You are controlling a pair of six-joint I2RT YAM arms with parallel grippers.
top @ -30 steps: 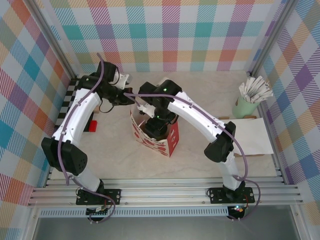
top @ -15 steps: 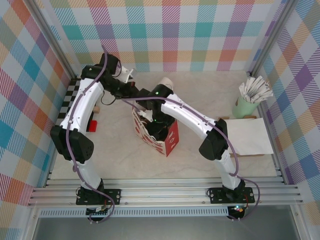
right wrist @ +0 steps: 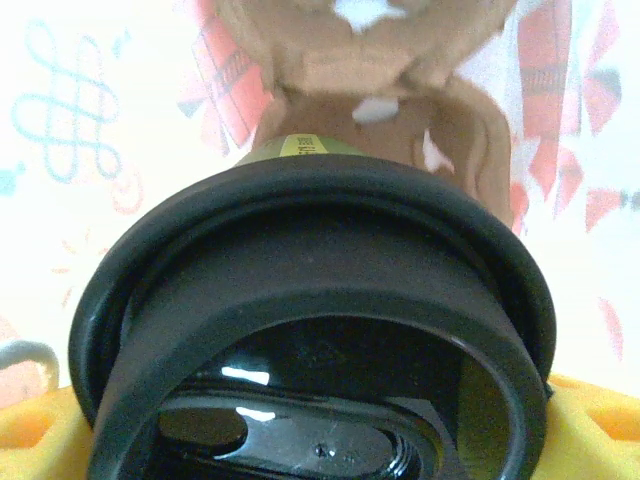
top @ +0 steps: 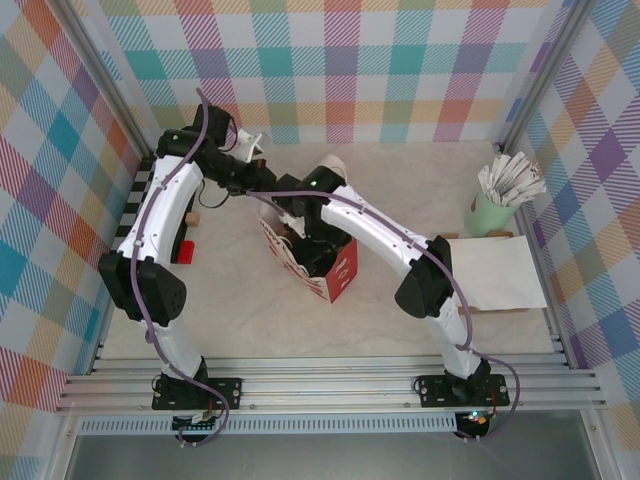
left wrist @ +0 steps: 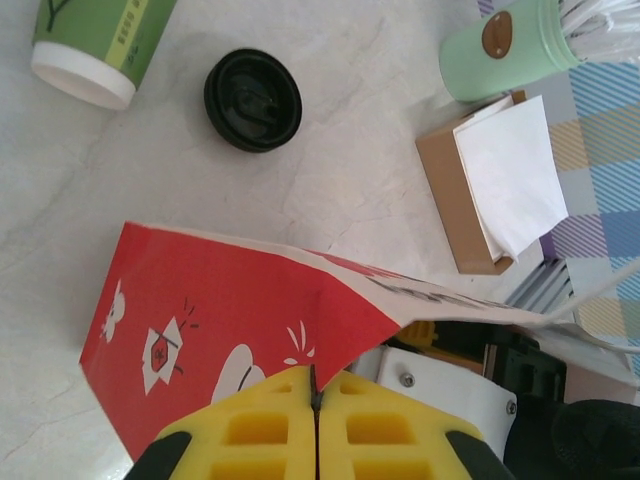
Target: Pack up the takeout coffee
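Observation:
My left gripper should open and take the red side (left wrist: 340, 330) deeper, as the red paper bag leans with its upper edge only at the ends of that gripper's fingers.
The takeout coffee (right wrist: 310, 330) sits close under the right wrist camera, its black lid uppermost and a strip of green cup (right wrist: 300, 145) beyond it. My right gripper (right wrist: 315, 440) is shut on it, with a yellow finger (right wrist: 600, 420) at each side. It hangs inside the red paper bag (top: 335, 275), above the brown bottom (right wrist: 380, 60). In the top view the right gripper (top: 312, 245) reaches down into the bag's mouth. My left gripper (left wrist: 316, 385) is shut on the bag's (left wrist: 220, 300) upper edge, holding the mouth open; from above, the left gripper (top: 272, 192) is at the bag's far rim.
A lidless green cup (left wrist: 95, 45) lies beside a loose black lid (left wrist: 252, 98) behind the bag. A mint cup of packets (top: 497, 205) and a napkin holder (top: 500, 272) stand at the right. A small red block (top: 185, 250) lies at the left.
The left arm has pulled the bag's rim back and to the left, turning the bag a little. The right gripper has gone further into the bag with the coffee.

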